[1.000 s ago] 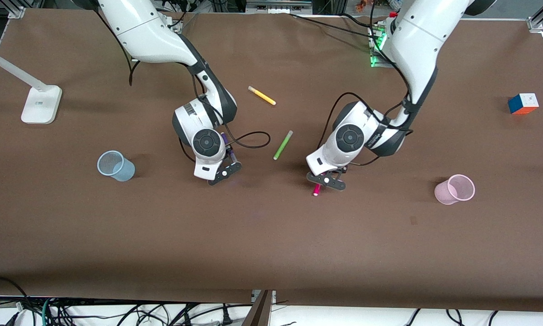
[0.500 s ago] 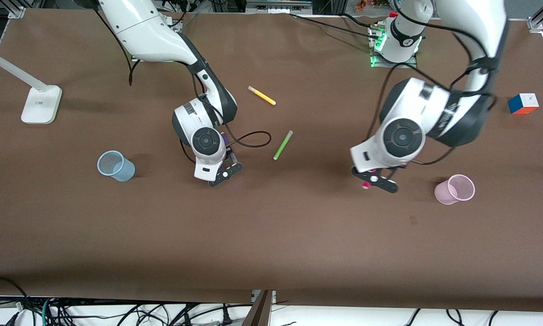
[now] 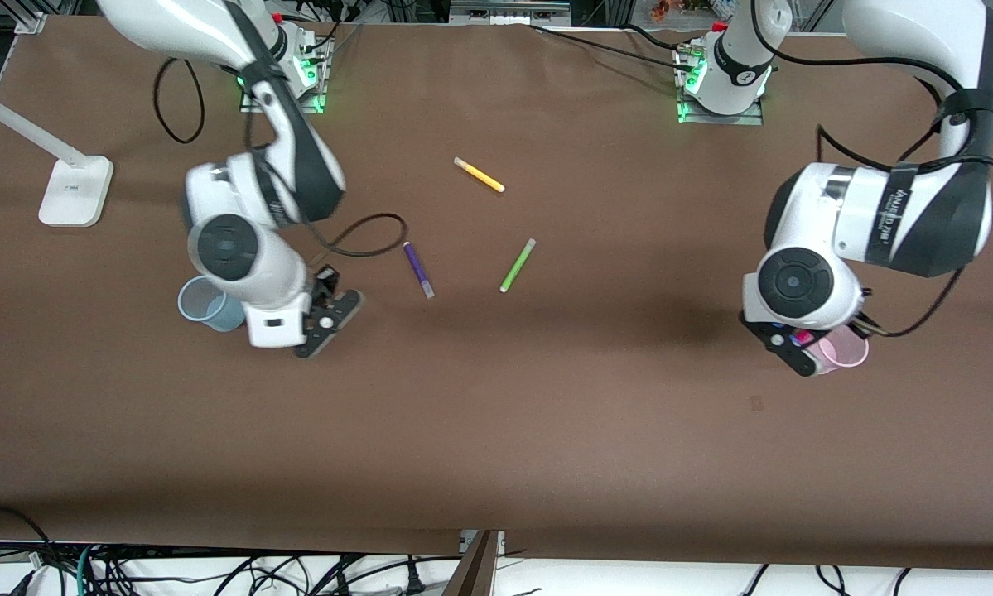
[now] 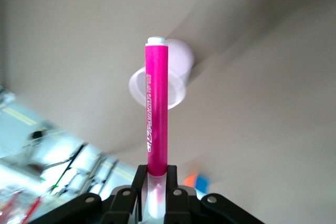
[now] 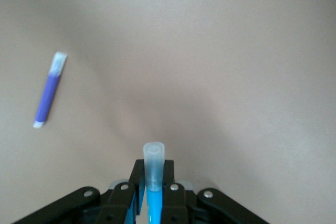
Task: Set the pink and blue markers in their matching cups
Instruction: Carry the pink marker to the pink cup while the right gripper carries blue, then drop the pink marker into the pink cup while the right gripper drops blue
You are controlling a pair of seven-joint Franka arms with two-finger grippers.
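Note:
Next, the right gripper releases the blue marker inside the pale blue cup (image 3: 211,306), nearer the white lamp base.
My left gripper (image 3: 794,343) is shut on the pink marker (image 3: 803,337) and holds it over the rim of the pale pink cup (image 3: 842,353). In the left wrist view the gripper (image 4: 156,183) clamps the marker (image 4: 156,114) by its pale cap, and the marker's end points at the pink cup (image 4: 176,85). My right gripper (image 3: 324,319) hangs over the table beside the pale blue cup (image 3: 206,305). In the right wrist view it (image 5: 154,174) is shut on the blue marker (image 5: 154,203), cap outward. The blue marker is hidden in the front view.
A purple pen (image 3: 418,269), also in the right wrist view (image 5: 50,90), a lime-green pen (image 3: 517,265) and a yellow pen (image 3: 479,175) lie mid-table. A white lamp base (image 3: 75,192) stands at the right arm's end. A colour cube (image 4: 197,183) shows in the left wrist view.
My left arm carried the pink marker from mid-table to the pink cup. My right arm rose and swung to beside the blue cup, uncovering the purple pen.

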